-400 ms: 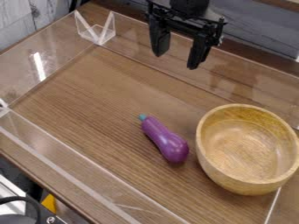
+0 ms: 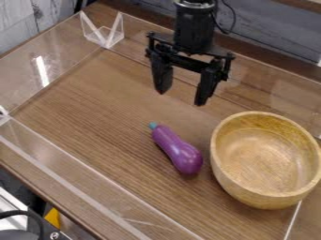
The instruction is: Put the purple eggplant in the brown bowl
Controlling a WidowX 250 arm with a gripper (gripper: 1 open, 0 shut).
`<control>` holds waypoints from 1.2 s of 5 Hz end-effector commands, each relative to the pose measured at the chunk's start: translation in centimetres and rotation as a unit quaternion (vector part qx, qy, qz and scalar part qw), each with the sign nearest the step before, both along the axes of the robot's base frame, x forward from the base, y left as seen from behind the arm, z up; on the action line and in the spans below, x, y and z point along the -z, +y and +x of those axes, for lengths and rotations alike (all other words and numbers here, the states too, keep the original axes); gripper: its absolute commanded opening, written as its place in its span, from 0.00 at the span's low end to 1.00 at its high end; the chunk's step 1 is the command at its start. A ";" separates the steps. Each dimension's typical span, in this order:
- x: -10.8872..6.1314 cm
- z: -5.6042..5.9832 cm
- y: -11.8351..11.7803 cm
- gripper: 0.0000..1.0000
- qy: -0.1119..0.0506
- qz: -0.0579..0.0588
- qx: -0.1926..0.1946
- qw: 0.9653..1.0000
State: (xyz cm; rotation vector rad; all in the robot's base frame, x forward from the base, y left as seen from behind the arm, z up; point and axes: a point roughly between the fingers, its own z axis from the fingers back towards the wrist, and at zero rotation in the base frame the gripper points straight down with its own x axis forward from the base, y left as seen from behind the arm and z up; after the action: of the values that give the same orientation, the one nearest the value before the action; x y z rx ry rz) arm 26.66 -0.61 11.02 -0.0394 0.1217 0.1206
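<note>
The narrow part of the purple eggplant (image 2: 166, 138), just below its grey-green stem, will be held by my gripper, and the bulbous end will stay free.
The purple eggplant (image 2: 177, 150) lies on the wooden table, its grey-green stem end pointing up-left and its bulbous end toward the front. The brown bowl (image 2: 265, 157) stands empty just to its right, with a small gap between them. My black gripper (image 2: 183, 89) hangs above the table behind the eggplant, fingers pointing down and spread wide apart. It is open, holds nothing, and is clear of the eggplant.
Clear acrylic walls (image 2: 75, 183) ring the table on the left, front and right. A folded clear plastic stand (image 2: 103, 30) sits at the back left corner.
The gripper has come down and toward the front-left, closer to the eggplant. Its jaws stay open. Eggplant and bowl have not moved.
</note>
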 end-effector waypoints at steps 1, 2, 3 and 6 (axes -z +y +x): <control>-0.8 -0.6 0.3 1.00 -0.031 0.001 -0.063 0.997; -0.5 -1.4 0.3 1.00 -0.043 0.003 -0.131 0.990; -0.1 -1.7 0.1 1.00 -0.052 0.004 -0.191 0.980; 1.9 -2.0 -0.4 1.00 -0.067 -0.003 -0.320 0.945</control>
State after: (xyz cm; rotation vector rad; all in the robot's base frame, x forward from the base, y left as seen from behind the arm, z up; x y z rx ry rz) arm 24.32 -0.86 7.92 -0.0722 0.0150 0.7738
